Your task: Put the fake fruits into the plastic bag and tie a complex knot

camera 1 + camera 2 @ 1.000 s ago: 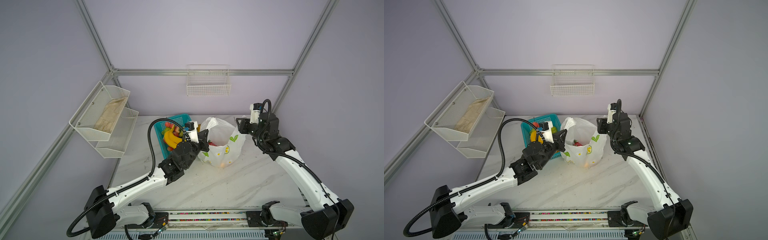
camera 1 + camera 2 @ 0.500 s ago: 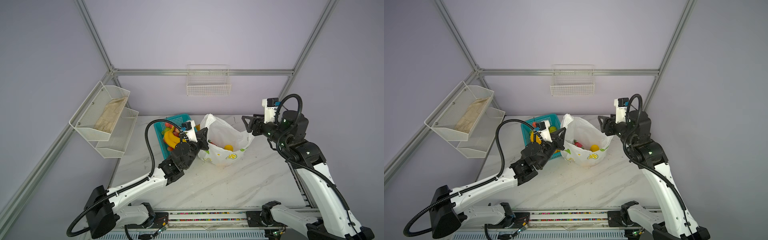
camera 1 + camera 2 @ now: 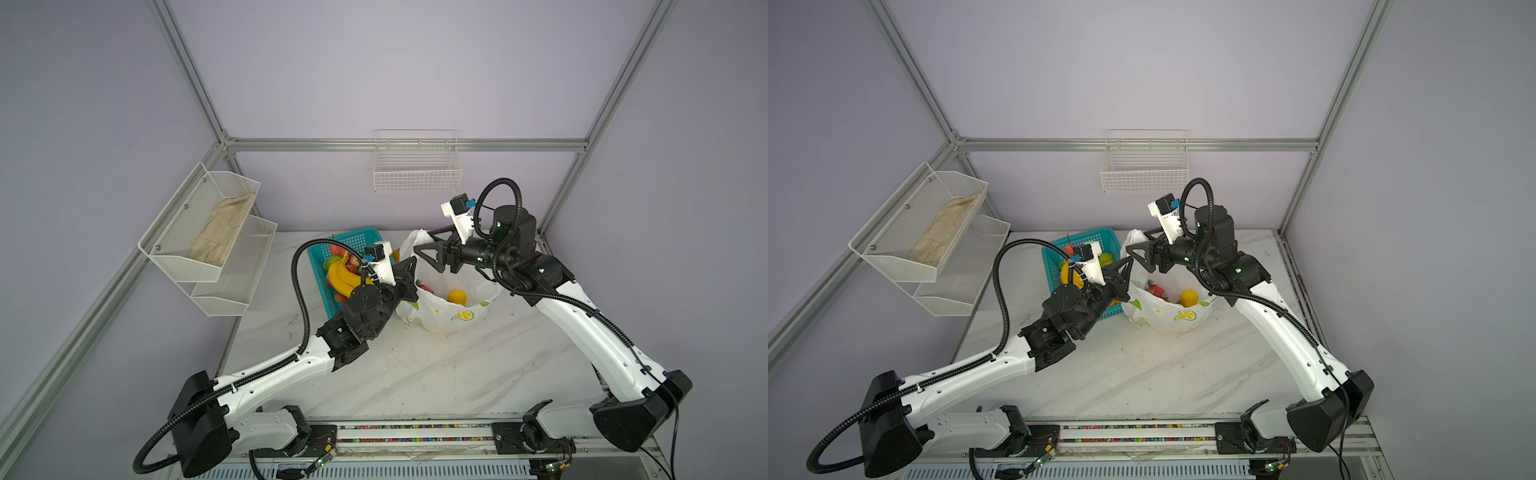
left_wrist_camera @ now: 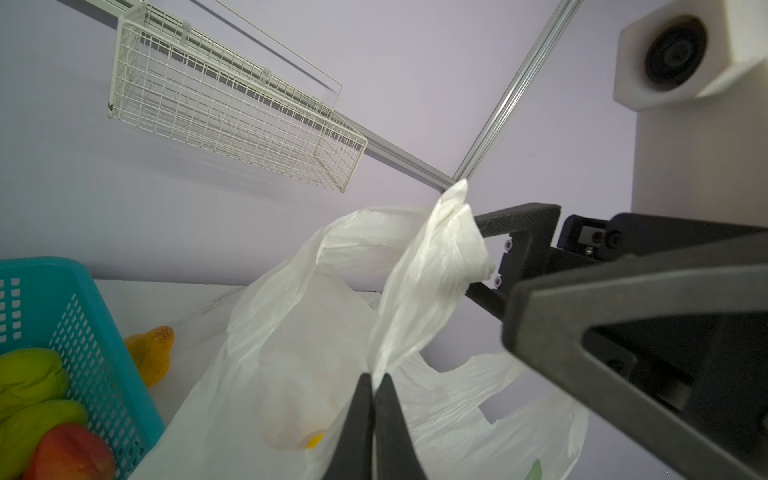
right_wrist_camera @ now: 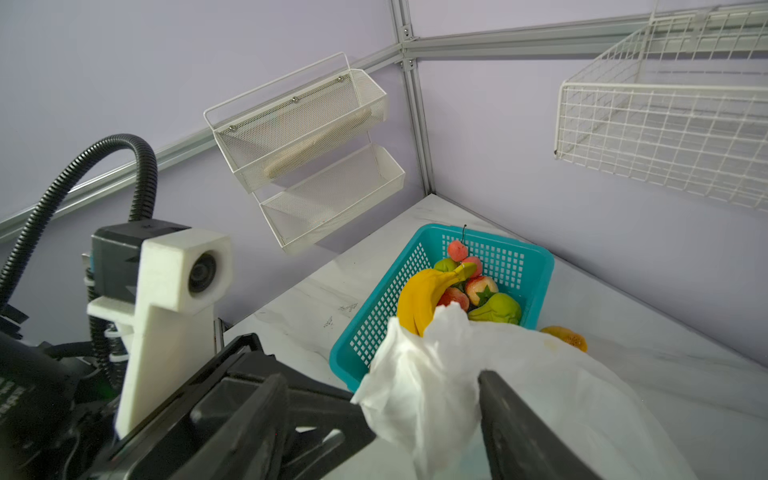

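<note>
I can pinch only the near part of the handle loop with my left gripper, so I need to grip the handle loop's top (image 5: 422, 392) with my right gripper while my left gripper takes the whole handle loop.
The plastic bag (image 3: 451, 318) (image 3: 1167, 322) stands open on the marble table, with an orange (image 3: 457, 296) and a pink dragon fruit (image 3: 1156, 289) inside. My left gripper (image 3: 409, 266) (image 4: 374, 376) is shut on the bag's near-left rim strip. One handle loop (image 4: 449, 249) (image 5: 424, 374) rises from it and hangs between the spread fingers of my right gripper (image 3: 422, 243) (image 5: 382, 376), which is open. Bananas (image 3: 343, 276) (image 5: 419, 299) and red and green fruits lie in the teal basket (image 3: 320, 257) (image 5: 374, 316).
A yellow-orange fruit (image 5: 565, 334) (image 4: 151, 353) lies on the table to the right of the basket. A two-tier mesh shelf (image 3: 208, 232) with a beige cloth hangs on the left wall, and a wire basket (image 3: 417, 170) on the back wall. The two grippers are close together above the bag's left rim.
My right gripper has opened wider and swung left across the bag's mouth to the raised handle loop. The bag was stretched to the right and has slackened. My left gripper has stayed shut in place.
</note>
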### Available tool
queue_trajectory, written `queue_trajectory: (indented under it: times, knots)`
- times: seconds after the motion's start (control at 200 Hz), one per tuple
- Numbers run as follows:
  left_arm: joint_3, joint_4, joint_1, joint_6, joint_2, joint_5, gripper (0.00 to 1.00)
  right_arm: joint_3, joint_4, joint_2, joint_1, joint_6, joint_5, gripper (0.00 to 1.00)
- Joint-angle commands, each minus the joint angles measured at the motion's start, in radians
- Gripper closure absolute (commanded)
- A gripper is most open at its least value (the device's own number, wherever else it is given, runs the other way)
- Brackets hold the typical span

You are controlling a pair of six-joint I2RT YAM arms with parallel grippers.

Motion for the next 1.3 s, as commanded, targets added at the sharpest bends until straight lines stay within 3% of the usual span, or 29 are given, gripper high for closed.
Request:
queue_trajectory:
  times: [0.0, 0.22, 0.39, 0.505, 0.64, 0.815, 0.915, 1.105, 1.295]
  knots:
    - [-0.011, 0.028, 0.005, 0.012, -0.033, 0.003, 1.0, 0.024, 0.097, -0.011, -0.002, -0.044, -0.054, 0.39]
    - [-0.009, 0.022, 0.005, 0.017, -0.032, 0.008, 1.0, 0.003, 0.113, 0.023, -0.002, -0.061, -0.048, 0.8]
    - [-0.01, 0.027, 0.005, 0.04, -0.033, 0.042, 1.0, -0.006, 0.106, 0.02, -0.002, -0.063, 0.05, 1.0]
    - [-0.024, 0.035, 0.005, 0.095, -0.042, 0.088, 1.0, -0.007, 0.089, 0.005, -0.007, -0.077, 0.109, 1.0]
    - [-0.043, 0.016, 0.018, 0.211, -0.07, 0.197, 0.61, -0.026, 0.084, -0.031, -0.052, -0.075, 0.063, 1.0]
    - [-0.015, -0.166, 0.07, 0.385, -0.152, 0.372, 0.37, -0.043, 0.078, -0.06, -0.106, -0.07, -0.035, 1.0]
    - [0.052, -0.337, 0.097, 0.498, -0.191, 0.408, 0.25, -0.035, 0.076, -0.061, -0.11, -0.053, -0.111, 1.0]
    - [0.24, -0.627, 0.163, 0.677, -0.198, 0.49, 0.14, -0.007, 0.08, -0.041, -0.11, 0.0, -0.293, 1.0]
    - [0.389, -0.74, 0.243, 0.754, -0.152, 0.612, 0.1, -0.025, 0.116, -0.066, -0.11, 0.037, -0.363, 1.0]
